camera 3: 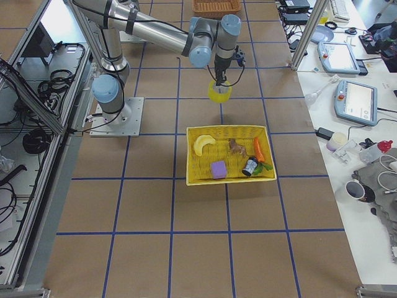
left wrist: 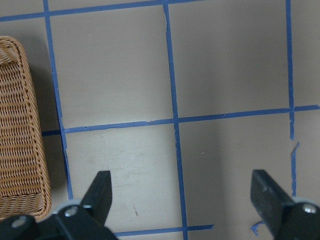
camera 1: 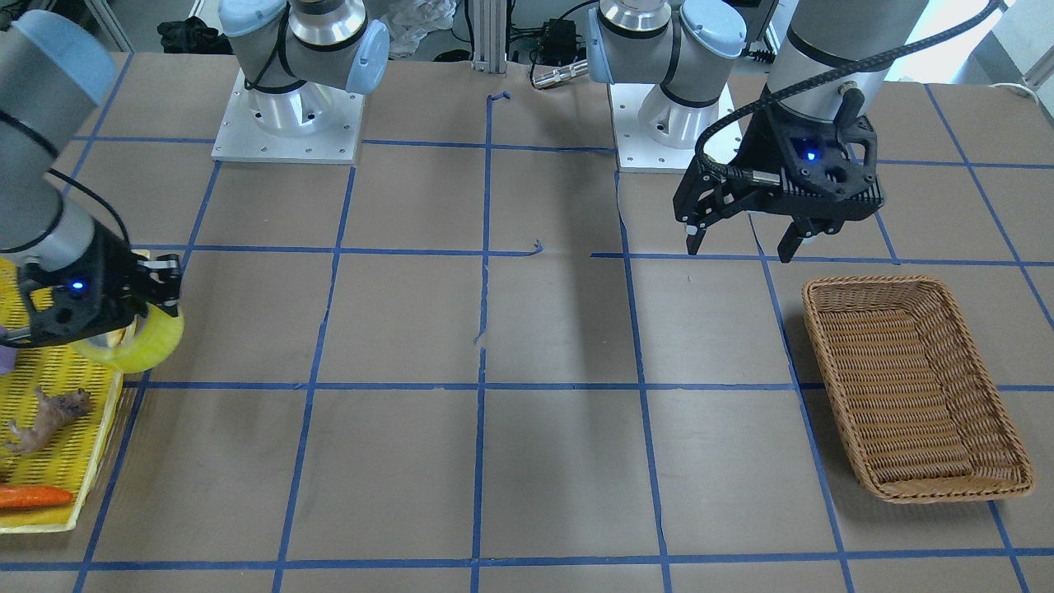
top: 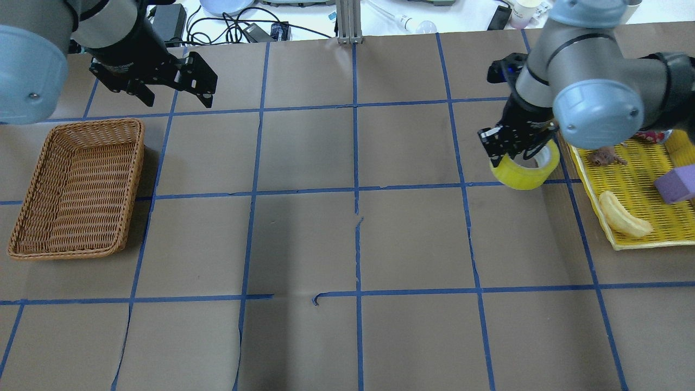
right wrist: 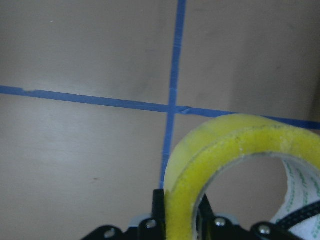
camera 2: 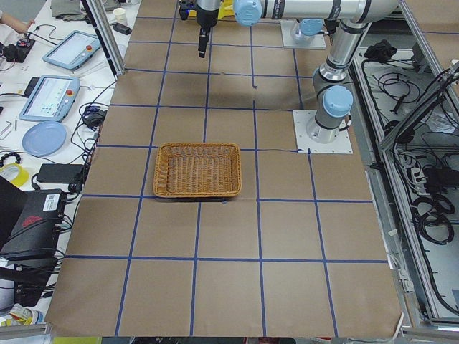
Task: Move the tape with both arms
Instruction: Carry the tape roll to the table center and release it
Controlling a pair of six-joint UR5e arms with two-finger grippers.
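Observation:
I need to lay the yellow tape roll on the middle blue line (camera 1: 478, 293) beside its curled break with my right gripper.
The yellow tape roll (top: 524, 175) hangs in my right gripper (top: 513, 155), high above the table and beside the yellow tray. The gripper is shut on the roll's wall, with one finger inside the white printed core. In the front-facing view the roll (camera 1: 140, 346) hangs in the right gripper (camera 1: 156, 309). It fills the lower right of the right wrist view (right wrist: 225, 150) and also shows in the exterior right view (camera 3: 219, 92). My left gripper (top: 176, 98) is open and empty above the table, just past the wicker basket; the left wrist view (left wrist: 182, 187) shows its fingers wide apart.
A brown wicker basket (top: 136, 163) lies on my left side, on the right in the front-facing view (camera 1: 832, 288). A yellow mesh tray (top: 646, 241) on my right holds a banana-like piece (top: 624, 221), a purple block (top: 676, 184), a carrot (camera 1: 33, 496) and a toy animal (camera 1: 49, 416).

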